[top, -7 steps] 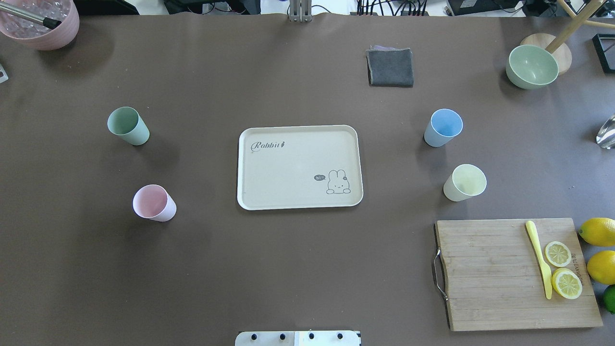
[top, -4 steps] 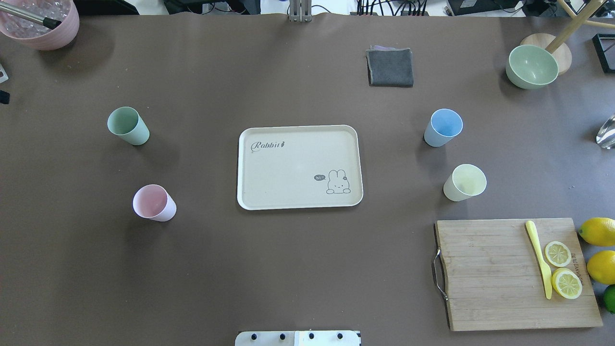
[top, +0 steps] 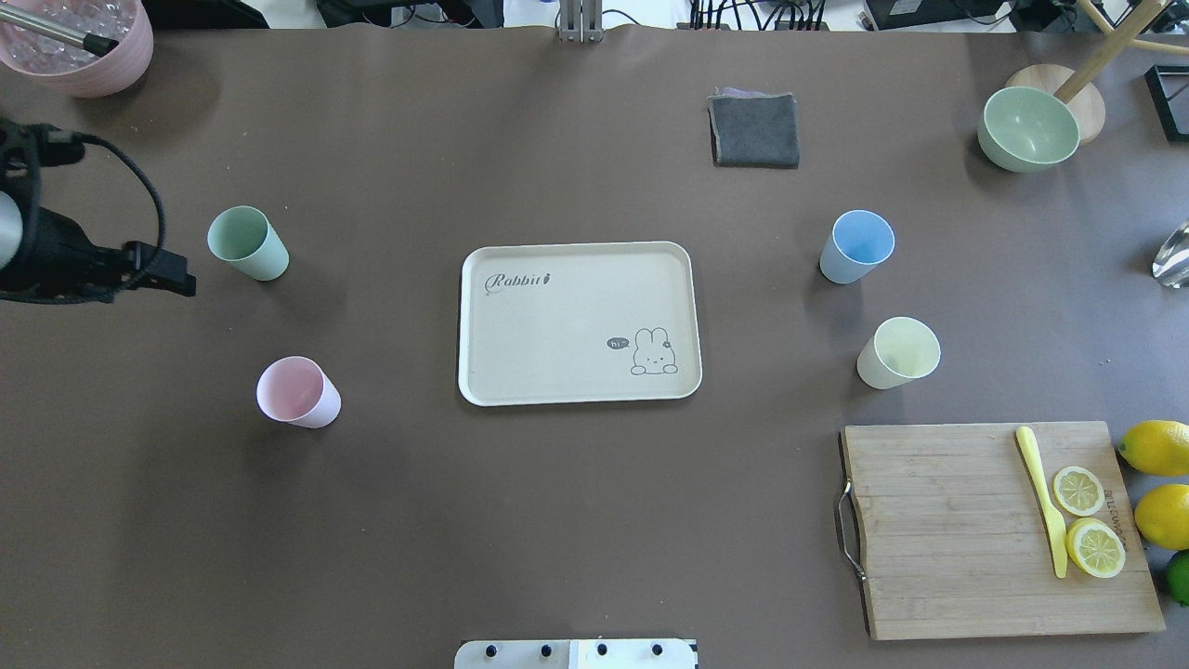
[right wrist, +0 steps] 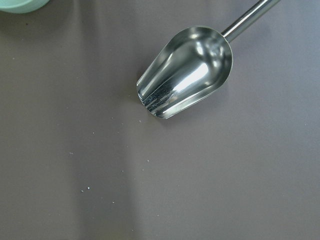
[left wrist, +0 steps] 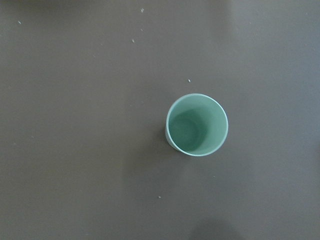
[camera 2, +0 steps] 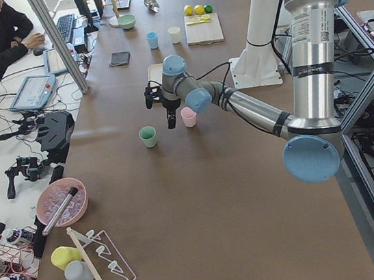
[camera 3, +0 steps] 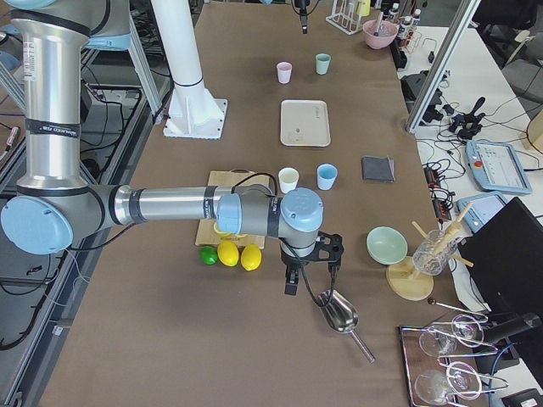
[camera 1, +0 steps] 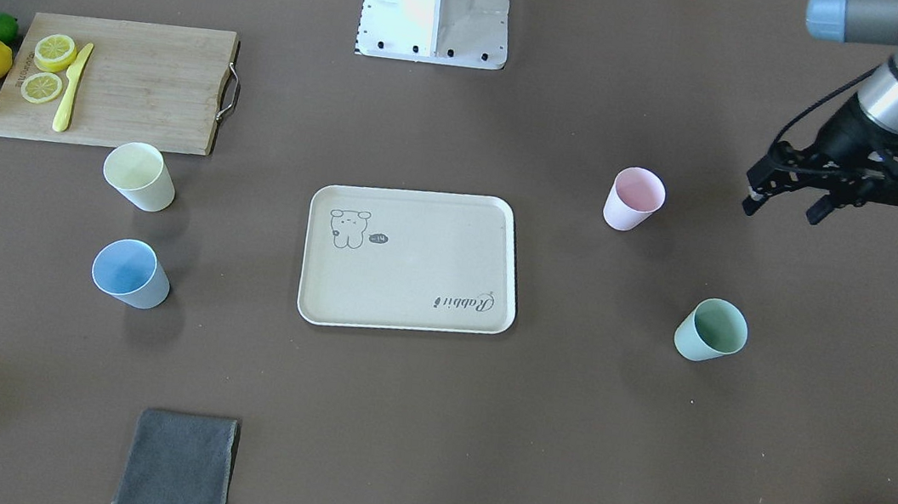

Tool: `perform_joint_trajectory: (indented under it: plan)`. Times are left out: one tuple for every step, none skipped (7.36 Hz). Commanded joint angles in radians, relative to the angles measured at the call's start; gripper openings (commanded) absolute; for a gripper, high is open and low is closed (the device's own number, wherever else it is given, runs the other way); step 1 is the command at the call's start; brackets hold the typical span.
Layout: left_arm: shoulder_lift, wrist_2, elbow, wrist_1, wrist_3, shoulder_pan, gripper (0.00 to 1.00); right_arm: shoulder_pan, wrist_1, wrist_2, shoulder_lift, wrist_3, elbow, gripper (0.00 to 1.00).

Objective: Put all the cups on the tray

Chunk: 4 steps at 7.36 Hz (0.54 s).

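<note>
The robot's left gripper should next move to the pink cup and close on the pink cup's rim [camera 1: 662,202], on the side away from the cream tray.
The cream tray [top: 557,325] lies mid-table and holds nothing; it also shows in the front view [camera 1: 411,282]. Four cups stand upright on the table around it: mint green [top: 247,242] and pink [top: 297,392] on my left, light blue [top: 856,246] and pale yellow [top: 897,352] on my right. My left gripper [camera 1: 781,212] is open and empty, raised above the table, apart from the pink cup [camera 1: 634,199] and the mint green cup [camera 1: 711,330]. Its wrist view looks down into the mint green cup [left wrist: 196,125]. My right gripper [camera 3: 310,273] shows only in the right side view; it is open.
A wooden cutting board [top: 947,530] with lemon slices and a yellow knife lies front right, with lemons [top: 1156,448] beside it. A grey cloth [top: 754,130] and a green bowl [top: 1028,128] sit at the back. A mauve pot [top: 79,42] stands back left. A metal scoop [right wrist: 187,70] lies under the right wrist.
My left arm has come into the overhead view from the left edge; its gripper now hangs just left of the mint green cup. The cups and tray have not moved.
</note>
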Motion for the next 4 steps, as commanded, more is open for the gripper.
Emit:
perform_joint_trajectory:
  plan:
    - [-0.006,0.05,-0.001,0.0,-0.051,0.115,0.98,0.0,0.016,0.0,0.0,0.0,0.0,1.0]
    - [-0.008,0.052,0.01,-0.002,-0.054,0.148,0.98,0.0,0.018,0.0,-0.002,0.0,0.0,1.0]
    - [-0.018,0.052,0.017,0.0,-0.057,0.172,0.98,0.0,0.018,0.0,-0.003,0.0,0.0,1.0]
    - [-0.044,0.055,0.048,0.0,-0.074,0.188,0.98,0.0,0.018,0.0,-0.005,0.0,-0.002,1.0]
